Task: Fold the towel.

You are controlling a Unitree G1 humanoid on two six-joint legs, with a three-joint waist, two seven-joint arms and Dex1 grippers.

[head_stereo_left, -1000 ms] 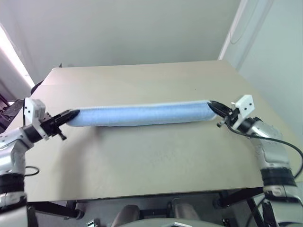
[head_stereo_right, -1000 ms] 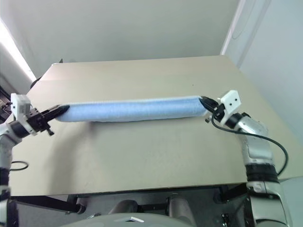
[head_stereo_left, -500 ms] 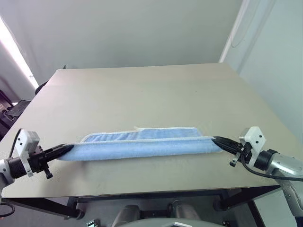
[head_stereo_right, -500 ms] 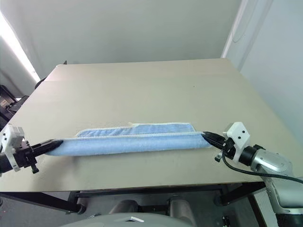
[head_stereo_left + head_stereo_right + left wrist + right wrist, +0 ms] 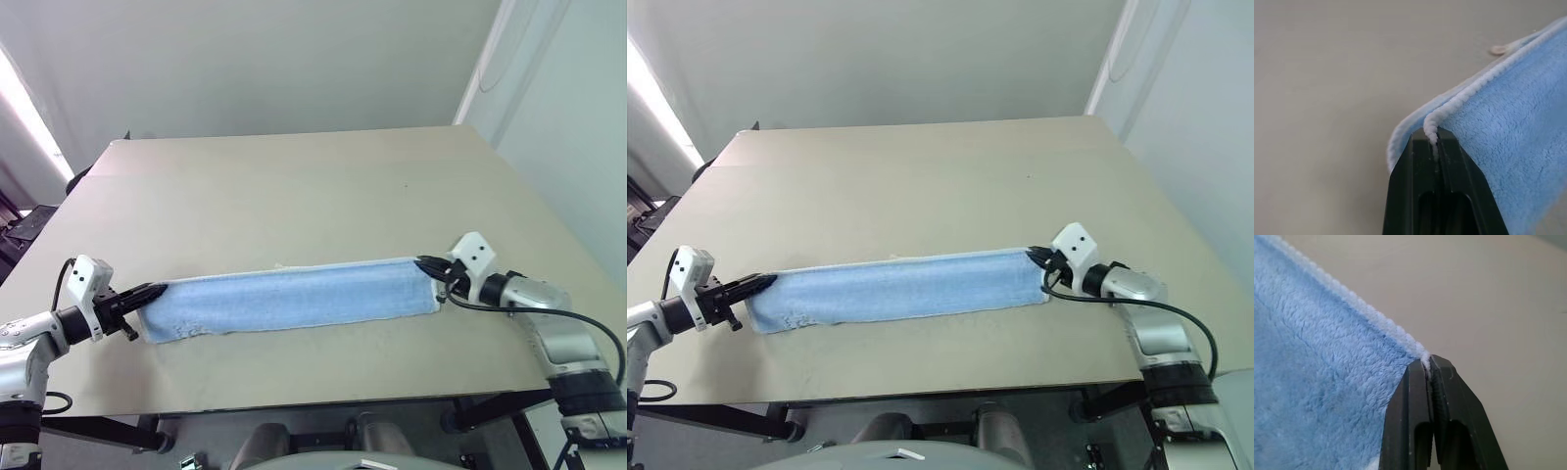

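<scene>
I am pinching the towel by its far corner with my right gripper, so next I open it and take both layers midway along the towel's short end (image 5: 435, 292) before I fold that end over.
The light-blue towel (image 5: 289, 299) lies as a long folded strip across the near part of the tan table (image 5: 294, 186), its white edging along the far side. My left gripper (image 5: 157, 290) is shut on the strip's left far corner. My right gripper (image 5: 423, 263) is shut on the right far corner. In the left wrist view the black fingers (image 5: 1449, 161) pinch the white edging of the towel (image 5: 1508, 142), two layers showing. The right wrist view shows that gripper's fingers (image 5: 1444, 382) clamped on the towel (image 5: 1317, 382) at its corner.
The table's front edge (image 5: 294, 401) runs just below the towel. A white wall (image 5: 568, 108) stands to the right of the table. Dark equipment (image 5: 24, 223) sits off the left edge.
Both grippers have sunk toward the table with the towel's corners. The towel, stretched in the air a second ago, now lies flat as a folded strip.
</scene>
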